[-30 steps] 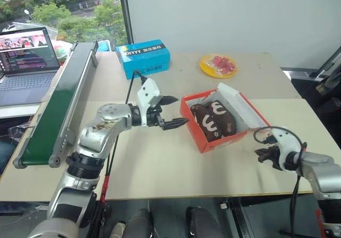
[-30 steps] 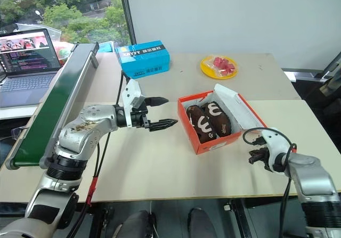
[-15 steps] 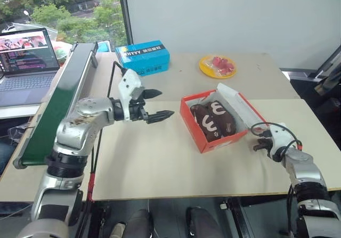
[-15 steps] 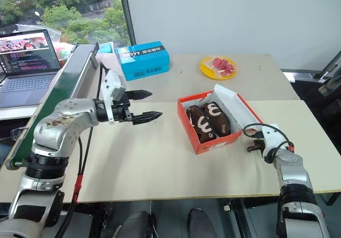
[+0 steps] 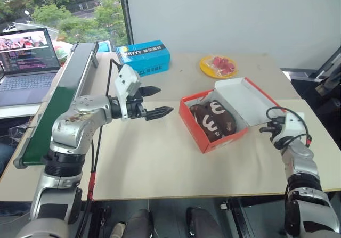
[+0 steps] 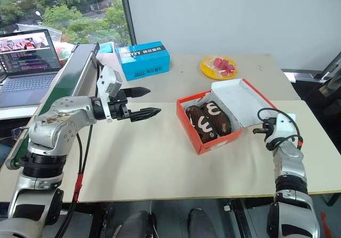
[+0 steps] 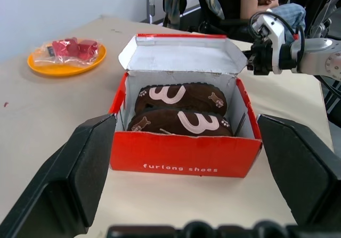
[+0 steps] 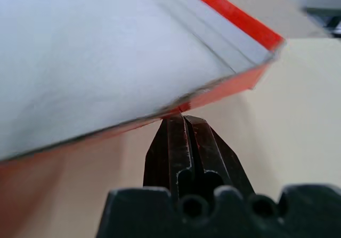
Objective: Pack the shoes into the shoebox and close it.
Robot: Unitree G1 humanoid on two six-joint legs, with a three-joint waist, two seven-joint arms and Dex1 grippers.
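Observation:
My right gripper is going to push the lid down flat over the dark brown shoes (image 5: pixel 213 115), across the open shoebox.
The orange-red shoebox (image 5: pixel 209 138) stands on the table with its lid (image 5: pixel 241 98) tilted up, white inside showing. Both dark brown shoes (image 5: pixel 213 120) lie side by side in it, their white marks showing in the left wrist view (image 7: pixel 178 109). My right gripper (image 5: pixel 266 130) is shut, its tips (image 8: pixel 184 120) against the underside of the lid's outer edge. My left gripper (image 5: pixel 164 100) hangs open and empty over the table to the left of the box, pointing at it.
A blue box (image 5: pixel 143 57) and a yellow plate (image 5: pixel 218 65) with red pieces sit at the table's back. A green conveyor (image 5: pixel 57 106) runs along the left edge beside a laptop (image 5: pixel 29 57). A person (image 7: pixel 256 1) sits beyond the table.
My right gripper has come up from the table's front to the lid's outer edge, and the lid has tipped up from lying back. My left gripper has drawn back leftward from the box.

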